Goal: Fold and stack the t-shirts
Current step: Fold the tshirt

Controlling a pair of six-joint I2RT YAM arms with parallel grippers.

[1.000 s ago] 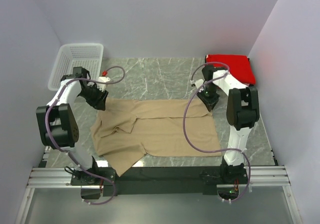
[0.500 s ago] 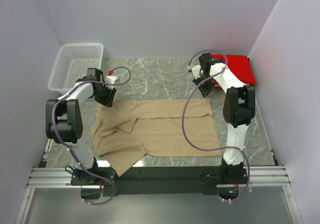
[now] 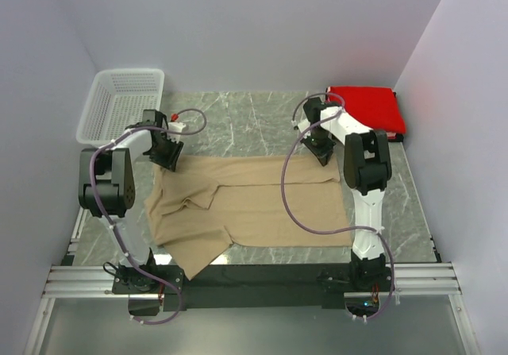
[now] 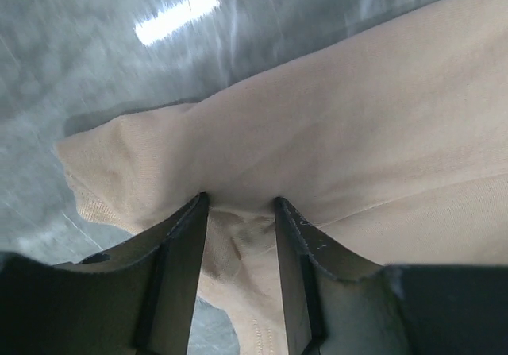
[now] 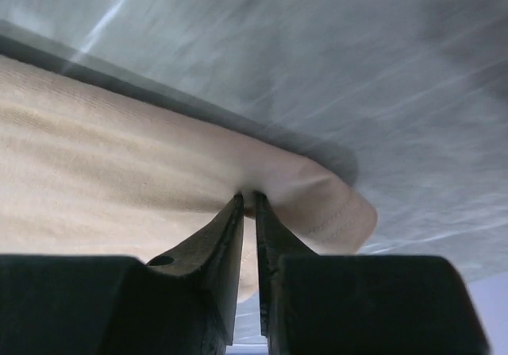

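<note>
Next, my left gripper moves next to the tan t-shirt's shoulder (image 3: 158, 234), just above the sleeve closest to the table's front edge, and closes there.
The tan t-shirt (image 3: 254, 204) lies spread flat across the marble table, its left side rumpled. My left gripper (image 3: 168, 158) is down on its back left corner. In the left wrist view the left gripper (image 4: 238, 204) is open, both tips pressing into the tan cloth (image 4: 357, 133) with a loose wrinkle between them. My right gripper (image 3: 321, 154) is at the back right corner. In the right wrist view the right gripper (image 5: 248, 198) is shut on a pinch of the tan hem (image 5: 333, 212). The red t-shirt (image 3: 369, 105) lies folded at the back right.
A white mesh basket (image 3: 119, 101) stands at the back left by the wall. Grey walls close in the table on the left, back and right. Purple cables loop off both arms over the cloth. Bare marble (image 3: 246, 125) shows between the two grippers.
The left gripper slid right onto the shirt's back left corner. The right gripper swung toward the red shirt, came back onto the back right corner, and its jaws closed on the hem.
</note>
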